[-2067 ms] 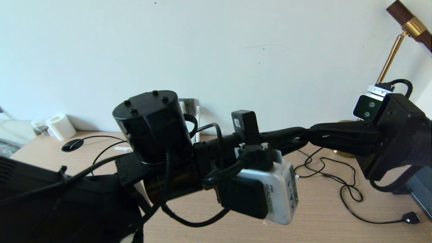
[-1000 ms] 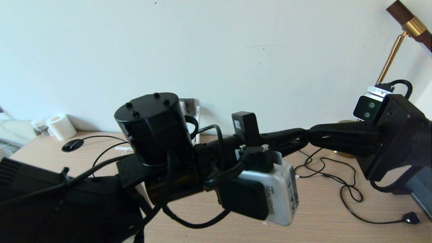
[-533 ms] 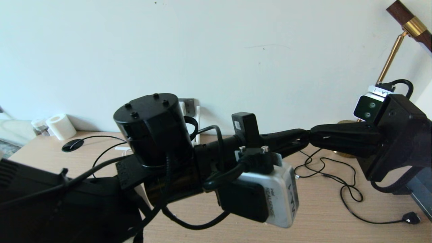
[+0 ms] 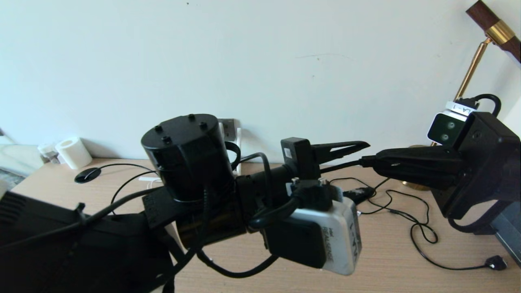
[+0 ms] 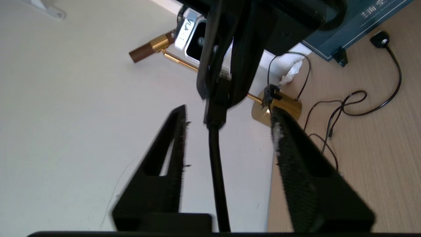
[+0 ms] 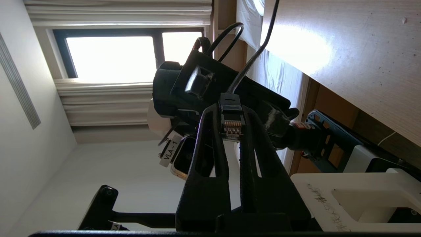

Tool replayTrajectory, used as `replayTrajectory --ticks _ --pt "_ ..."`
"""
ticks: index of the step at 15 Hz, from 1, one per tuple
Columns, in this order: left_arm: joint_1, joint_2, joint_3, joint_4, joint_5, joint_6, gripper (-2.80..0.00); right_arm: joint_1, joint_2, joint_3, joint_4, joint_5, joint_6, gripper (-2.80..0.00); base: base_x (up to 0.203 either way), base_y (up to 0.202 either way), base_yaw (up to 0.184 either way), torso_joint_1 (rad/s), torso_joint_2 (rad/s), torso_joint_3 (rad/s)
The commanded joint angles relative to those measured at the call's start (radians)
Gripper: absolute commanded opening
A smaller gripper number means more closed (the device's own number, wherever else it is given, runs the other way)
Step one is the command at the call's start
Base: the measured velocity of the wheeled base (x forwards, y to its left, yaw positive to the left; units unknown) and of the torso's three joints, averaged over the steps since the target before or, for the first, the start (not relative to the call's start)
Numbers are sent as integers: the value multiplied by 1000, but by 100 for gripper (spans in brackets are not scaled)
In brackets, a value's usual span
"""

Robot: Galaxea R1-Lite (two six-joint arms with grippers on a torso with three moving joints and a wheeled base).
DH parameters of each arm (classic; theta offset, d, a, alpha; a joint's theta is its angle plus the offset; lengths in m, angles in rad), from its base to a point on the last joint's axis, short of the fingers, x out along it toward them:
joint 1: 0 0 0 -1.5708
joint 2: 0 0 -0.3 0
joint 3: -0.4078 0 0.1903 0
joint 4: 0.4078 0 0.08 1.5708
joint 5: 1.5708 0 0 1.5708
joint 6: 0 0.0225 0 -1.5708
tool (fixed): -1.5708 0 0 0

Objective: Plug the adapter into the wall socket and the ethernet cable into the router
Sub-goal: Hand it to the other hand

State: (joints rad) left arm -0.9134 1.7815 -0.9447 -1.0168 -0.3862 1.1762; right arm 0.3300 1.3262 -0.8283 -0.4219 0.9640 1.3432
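Note:
The fingers of my right gripper cover the front of the ethernet cable's plug. My left gripper will take the plug's black back end (image 5: 216, 112) before it goes to the router.
The ethernet cable's (image 5: 215, 158) clear plug (image 6: 232, 121) is pinched in my right gripper (image 6: 231, 112), which is shut on it and reaches in from the right (image 4: 363, 161). My left gripper (image 4: 368, 167) stands open around the cable (image 4: 338, 166) just behind that plug, with both fingers (image 5: 179, 131) clear of it. The dark grey wall socket (image 4: 228, 126) peeks out above my left arm. One white antenna (image 4: 238, 140) of the router shows beside it; the rest is hidden. The adapter is hidden behind my left arm.
A brass lamp (image 4: 472, 69) stands at the back right of the wooden desk (image 4: 390, 264). Thin black cords (image 4: 411, 228) ending in a flat black plug (image 4: 496, 262) lie near it. A paper roll (image 4: 73, 152) sits far left.
My left gripper has opened and let go of the ethernet cable. The right gripper stays shut on the plug, and neither arm has shifted.

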Motion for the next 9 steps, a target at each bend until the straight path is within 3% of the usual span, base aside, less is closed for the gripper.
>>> replayTrajectory --ticks 1,9 --pt "-4 1 -2 -8 -3 7 0 1 -1 1 -1 4 8 -280 0 0 0 0 0 0" --pt "-2 1 -8 -8 -3 0 0 4 -5 3 -1 5 8 -280 0 0 0 0 0 0"
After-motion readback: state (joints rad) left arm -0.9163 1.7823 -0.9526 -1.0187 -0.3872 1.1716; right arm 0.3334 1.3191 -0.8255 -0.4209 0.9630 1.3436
